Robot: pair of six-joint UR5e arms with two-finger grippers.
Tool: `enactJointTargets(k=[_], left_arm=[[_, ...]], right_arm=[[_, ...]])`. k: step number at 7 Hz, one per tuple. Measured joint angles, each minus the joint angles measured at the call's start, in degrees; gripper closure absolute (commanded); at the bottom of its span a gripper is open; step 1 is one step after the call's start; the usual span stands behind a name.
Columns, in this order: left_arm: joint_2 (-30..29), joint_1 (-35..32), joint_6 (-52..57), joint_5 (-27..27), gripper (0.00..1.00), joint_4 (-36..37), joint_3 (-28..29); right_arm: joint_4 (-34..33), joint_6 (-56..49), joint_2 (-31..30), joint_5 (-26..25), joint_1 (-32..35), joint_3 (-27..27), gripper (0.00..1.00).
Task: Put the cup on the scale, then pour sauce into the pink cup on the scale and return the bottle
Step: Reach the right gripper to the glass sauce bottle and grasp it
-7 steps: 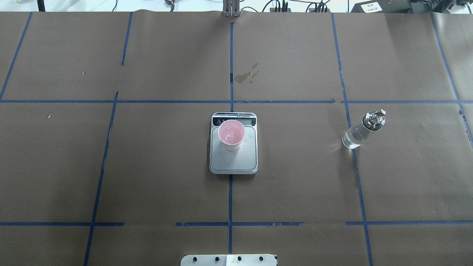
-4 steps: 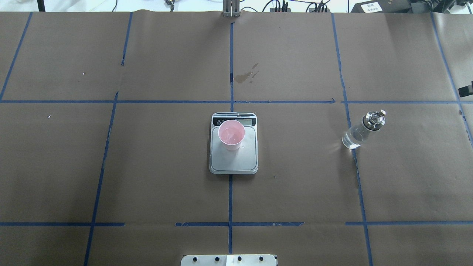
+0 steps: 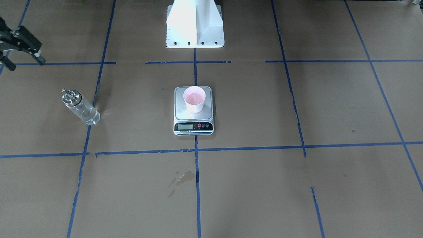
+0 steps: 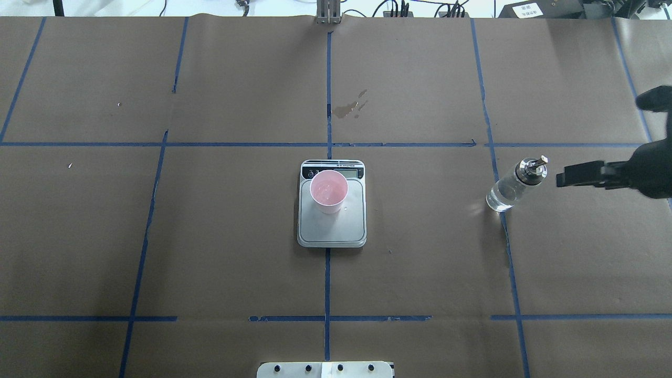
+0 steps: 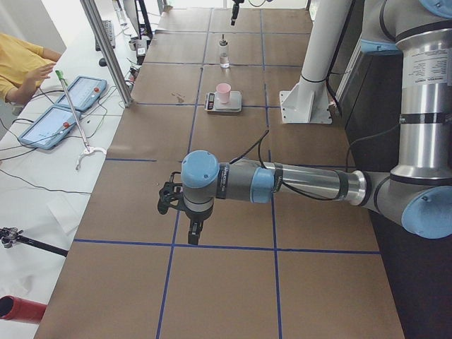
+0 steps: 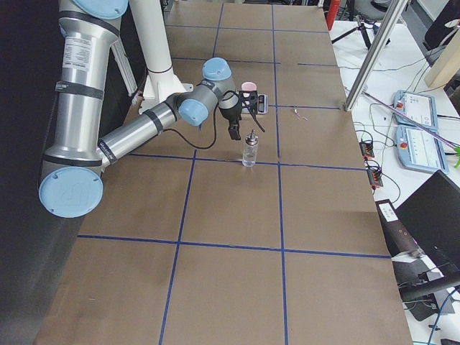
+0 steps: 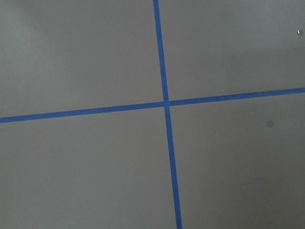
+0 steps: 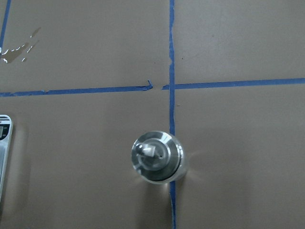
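Observation:
The clear glass bottle's upper body [image 3: 81,107] [image 8: 183,168], just below the silver spout cap, is the next place my right gripper needs to go to and close on.
The pink cup [image 4: 328,190] stands upright near the middle of the scale's [image 4: 336,231] silver platform, also in the front view [image 3: 194,98]. The clear glass bottle [image 4: 512,186] with a silver spout cap stands upright on the table, to the robot's right of the scale, with clear liquid inside. My right gripper [image 3: 27,64] hangs open and empty above the table, beside the bottle and not touching it; one finger [image 4: 583,175] points at the cap. The right wrist view looks straight down on the cap [image 8: 156,157]. My left gripper [image 5: 189,229] hovers far off over bare table; I cannot tell its state.
Brown paper with blue tape lines covers the table. A wet stain [image 4: 352,107] lies beyond the scale. The robot's white base [image 3: 195,23] stands behind the scale. Tablets [image 5: 70,99] and a slanted metal pole [image 5: 106,49] stand at the table's far side.
My right gripper has come in from the overhead view's right edge and moved left toward the bottle. The cup, scale and bottle have not moved.

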Motion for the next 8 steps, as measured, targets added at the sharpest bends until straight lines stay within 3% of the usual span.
enactJointTargets(k=[2, 3, 5, 8], left_arm=[[-0.13, 0.00, -0.11, -0.02, 0.00, -0.04, -0.10], [-0.30, 0.01, -0.21, -0.02, 0.00, -0.04, -0.15], [-0.77, 0.07, -0.39, -0.04, 0.00, -0.07, -0.15], [-0.88, 0.08, -0.42, -0.11, 0.00, -0.03, -0.15]], right_arm=[[4.41, 12.52, -1.38, -21.64, -18.03, -1.27, 0.00], [8.93, 15.53, -1.19, -30.30, -24.01, -5.66, 0.00], [19.77, 16.00, 1.31, -38.04, -27.87, -16.92, 0.00], [22.52, 12.30, 1.82, -44.69, -28.12, -20.57, 0.00]])
